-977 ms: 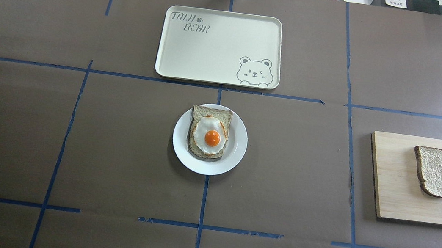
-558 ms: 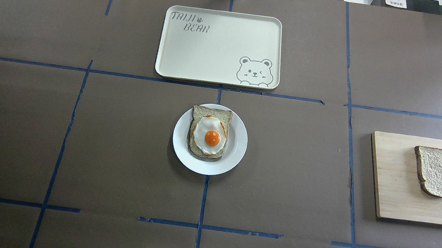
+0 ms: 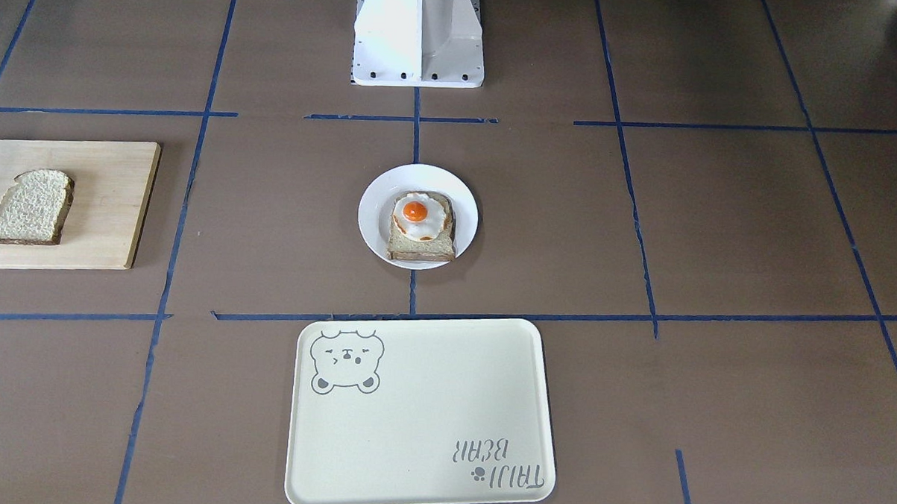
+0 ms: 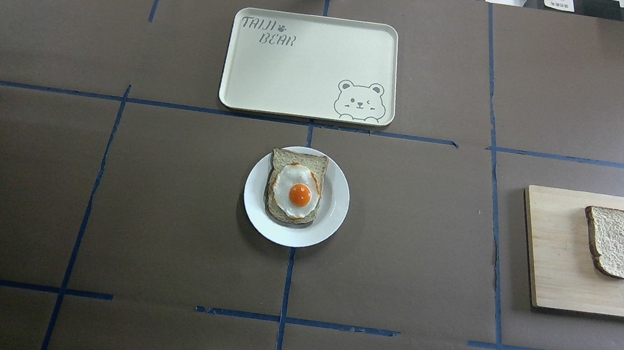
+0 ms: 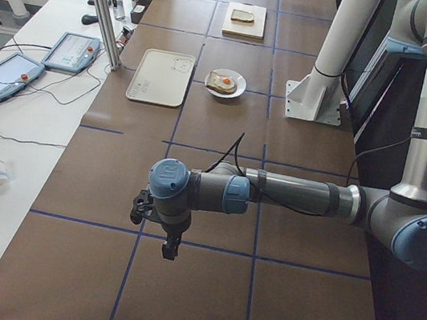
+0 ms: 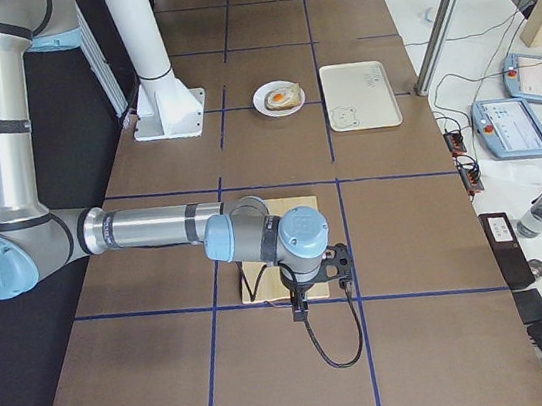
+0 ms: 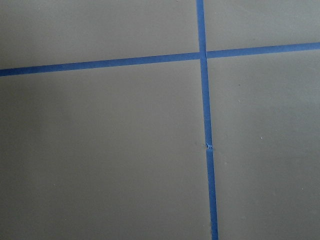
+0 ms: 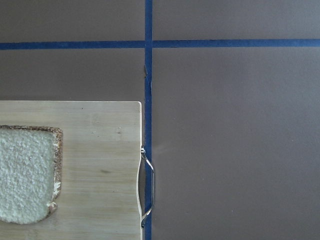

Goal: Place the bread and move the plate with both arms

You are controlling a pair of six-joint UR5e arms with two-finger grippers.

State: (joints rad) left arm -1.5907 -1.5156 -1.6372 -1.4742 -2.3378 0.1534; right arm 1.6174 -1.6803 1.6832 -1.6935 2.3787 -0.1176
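Note:
The robot's right gripper needs to close on the outer crust [image 3: 2, 204] [image 8: 58, 172] of the plain bread slice, halfway along the side that faces the board's metal handle.
The plain bread slice [image 4: 615, 242] lies on a wooden board [image 4: 554, 261] at the right; it also shows in the right wrist view [image 8: 25, 175]. The white plate [image 4: 335, 217] sits at the table's middle and holds a bread slice with a fried egg [image 4: 297, 190]. Both grippers are out of the overhead and front views. The left gripper [image 5: 179, 237] hangs over bare table far out on the left side. The right gripper [image 6: 338, 262] hovers beside the board's outer edge. I cannot tell whether either is open or shut.
A cream tray with a bear drawing [image 4: 301, 77] lies beyond the plate. The board has a metal handle [image 8: 149, 187] on its outer edge. The white pedestal base [image 3: 419, 35] stands at the robot's side of the table. Blue tape lines cross the brown surface.

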